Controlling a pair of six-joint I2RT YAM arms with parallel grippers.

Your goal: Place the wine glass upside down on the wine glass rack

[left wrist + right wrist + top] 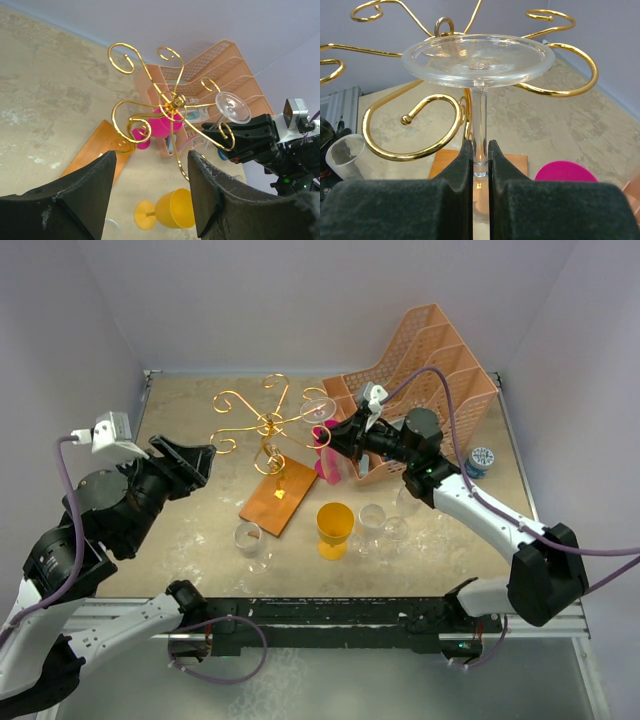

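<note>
The robot's right gripper will release the wine glass with its foot resting on the gold scroll (320, 433) (417, 127) nearest the pink glass.
The wine glass rack (270, 426) is gold wire with scroll-ended arms on a copper-brown base (278, 498), at mid table. My right gripper (336, 436) is shut on the stem of a clear wine glass (480, 117) held upside down. The glass's foot (477, 59) is uppermost, level with the rack's curled arms (417, 145) and between two of them. In the left wrist view the foot (233, 107) sits beside a scroll end of the rack (175, 102). My left gripper (205, 462) is open and empty, left of the rack, pointing at it (152, 190).
A peach mesh organiser (420, 370) stands at the back right. A pink glass (328, 455) stands behind the right gripper. A yellow goblet (335, 528) and clear glasses (249, 540) (383, 525) stand in front of the rack. A small blue-and-white container (481, 459) is at the right.
</note>
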